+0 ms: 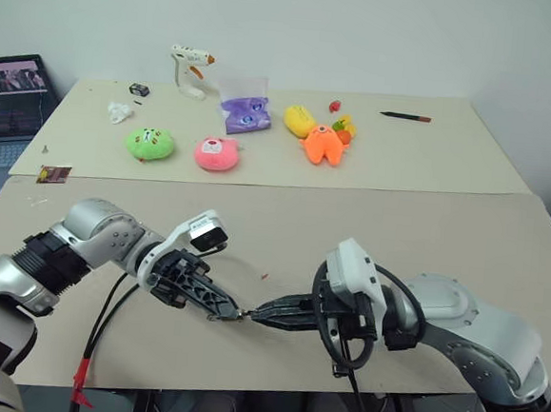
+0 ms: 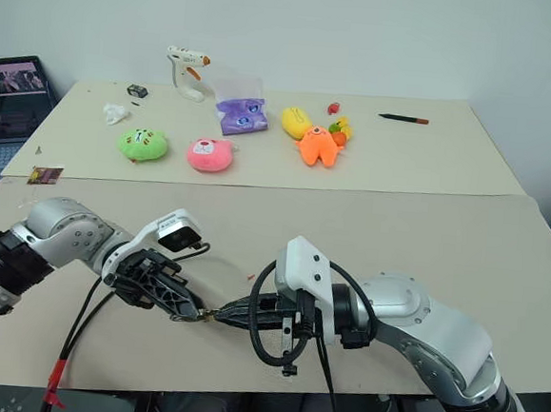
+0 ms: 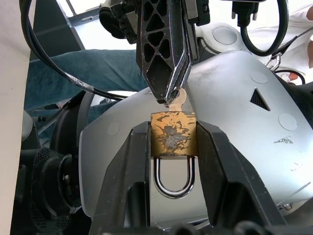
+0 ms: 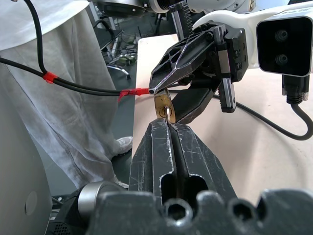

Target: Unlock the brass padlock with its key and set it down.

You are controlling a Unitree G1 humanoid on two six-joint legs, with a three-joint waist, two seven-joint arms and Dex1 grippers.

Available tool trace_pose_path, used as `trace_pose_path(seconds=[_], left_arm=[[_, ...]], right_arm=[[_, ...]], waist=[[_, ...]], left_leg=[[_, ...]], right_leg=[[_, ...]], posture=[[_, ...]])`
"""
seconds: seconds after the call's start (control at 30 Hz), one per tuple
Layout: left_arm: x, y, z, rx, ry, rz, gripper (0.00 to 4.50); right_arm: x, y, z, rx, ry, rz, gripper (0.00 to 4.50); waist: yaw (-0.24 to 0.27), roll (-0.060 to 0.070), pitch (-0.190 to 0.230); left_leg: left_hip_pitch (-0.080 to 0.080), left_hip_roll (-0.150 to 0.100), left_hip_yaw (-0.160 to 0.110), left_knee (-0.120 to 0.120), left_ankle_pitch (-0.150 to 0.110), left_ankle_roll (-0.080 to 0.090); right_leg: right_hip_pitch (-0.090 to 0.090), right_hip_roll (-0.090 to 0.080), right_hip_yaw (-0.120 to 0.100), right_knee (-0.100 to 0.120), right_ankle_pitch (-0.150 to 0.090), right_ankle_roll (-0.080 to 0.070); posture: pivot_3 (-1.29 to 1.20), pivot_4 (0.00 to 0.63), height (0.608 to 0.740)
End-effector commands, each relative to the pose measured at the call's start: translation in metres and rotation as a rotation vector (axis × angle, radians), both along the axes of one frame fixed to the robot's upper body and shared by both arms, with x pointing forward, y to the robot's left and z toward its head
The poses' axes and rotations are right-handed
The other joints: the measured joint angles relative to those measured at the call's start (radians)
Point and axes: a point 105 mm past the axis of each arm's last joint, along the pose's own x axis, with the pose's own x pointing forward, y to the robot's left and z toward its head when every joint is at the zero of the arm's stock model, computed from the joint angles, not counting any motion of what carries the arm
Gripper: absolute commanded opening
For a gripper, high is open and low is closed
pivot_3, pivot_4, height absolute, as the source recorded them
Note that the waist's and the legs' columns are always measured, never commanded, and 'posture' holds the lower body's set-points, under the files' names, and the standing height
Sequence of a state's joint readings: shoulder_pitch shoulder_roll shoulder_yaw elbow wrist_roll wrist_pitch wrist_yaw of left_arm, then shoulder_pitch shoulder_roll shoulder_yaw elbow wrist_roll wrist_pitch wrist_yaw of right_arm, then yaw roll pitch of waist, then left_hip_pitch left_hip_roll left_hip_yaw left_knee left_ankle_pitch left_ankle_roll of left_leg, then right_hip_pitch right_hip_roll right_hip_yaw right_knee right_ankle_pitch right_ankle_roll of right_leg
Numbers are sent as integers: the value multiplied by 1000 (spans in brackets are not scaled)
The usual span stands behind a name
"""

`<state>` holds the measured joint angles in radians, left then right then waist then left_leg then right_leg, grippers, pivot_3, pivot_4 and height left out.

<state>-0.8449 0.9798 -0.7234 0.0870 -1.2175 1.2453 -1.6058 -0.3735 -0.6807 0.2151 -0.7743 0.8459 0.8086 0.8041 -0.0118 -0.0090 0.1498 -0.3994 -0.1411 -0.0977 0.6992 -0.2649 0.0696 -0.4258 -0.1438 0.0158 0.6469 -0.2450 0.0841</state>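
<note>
The shackle is inside my left gripper's fingers, so next my right gripper leaves the key and takes the padlock's body (image 3: 173, 133) before my left gripper grips the shackle.
The brass padlock (image 3: 173, 133) is a worn gold block with a silver shackle (image 3: 173, 183). It is clamped between the two fingers (image 3: 134, 161) of my left gripper (image 1: 232, 312), and the shackle points back toward the wrist. The key (image 3: 178, 100) sticks out of the padlock's far end. My right gripper (image 1: 259, 314) meets it tip to tip, with its jaws shut on the key's silver head. In the right wrist view the padlock (image 4: 163, 104) shows just past the closed fingertips. Both grippers hover above the near table's front edge.
A small red speck (image 1: 264, 277) lies on the near table (image 1: 398, 225). The far table holds several plush toys (image 1: 217, 154), a glue gun (image 1: 191, 70) and a pen (image 1: 405, 116). A laptop (image 1: 6, 108) stands at the left. A person's legs show below the table.
</note>
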Motion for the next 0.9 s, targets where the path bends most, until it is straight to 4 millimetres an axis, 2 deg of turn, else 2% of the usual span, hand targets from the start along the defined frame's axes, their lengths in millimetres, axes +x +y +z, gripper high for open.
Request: trace_pose_path(seconds=[0.03,0.23,0.53,0.67,0.73,0.8,0.87,0.9], left_arm=[[3,0,6,-16,-36,-2,817],[9,-3,3,-11,-167,-15,817],[9,-3,-3,3,-179,-23,817],[9,-3,-3,0,-168,-23,817],[9,-3,-2,-3,-161,-21,817],[10,-3,-2,-3,-161,-19,817],[10,-4,-2,-3,-160,-17,817],[11,-4,-2,-3,-160,-16,817]], right_arm=[[-7,0,6,23,-22,34,19],[-5,-5,1,8,107,10,19],[-1,-11,-4,-37,312,-49,19],[-2,-10,-2,-62,228,-45,19],[-5,-9,-6,-114,101,-17,19],[-7,-12,-13,-175,18,8,639],[-5,-12,-8,-152,-7,17,1114],[-4,-12,-5,-135,-15,17,1549]], waist=[[0,0,0],[1,0,0],[0,0,0],[0,0,0],[0,0,0],[0,0,0],[0,0,0],[-1,0,0]], left_leg=[[0,0,0,0,0,0],[0,0,0,0,0,0],[-1,0,0,-2,0,0],[-1,0,0,-2,0,0],[-1,0,0,-2,0,0],[-1,0,0,-2,0,0],[0,-1,0,-2,0,0],[0,-1,0,-2,0,0]], right_leg=[[0,0,0,0,0,0],[1,0,0,-1,0,0],[1,-1,0,-1,0,0],[1,-1,0,-1,0,0],[0,-1,0,-1,0,0],[-1,0,-1,-1,0,0],[-2,0,-1,-1,0,0],[-1,0,-1,-1,0,0]], posture=[[0,150,740],[0,150,740],[0,150,740],[0,150,740],[0,150,740],[0,150,740],[0,150,740],[0,150,740]])
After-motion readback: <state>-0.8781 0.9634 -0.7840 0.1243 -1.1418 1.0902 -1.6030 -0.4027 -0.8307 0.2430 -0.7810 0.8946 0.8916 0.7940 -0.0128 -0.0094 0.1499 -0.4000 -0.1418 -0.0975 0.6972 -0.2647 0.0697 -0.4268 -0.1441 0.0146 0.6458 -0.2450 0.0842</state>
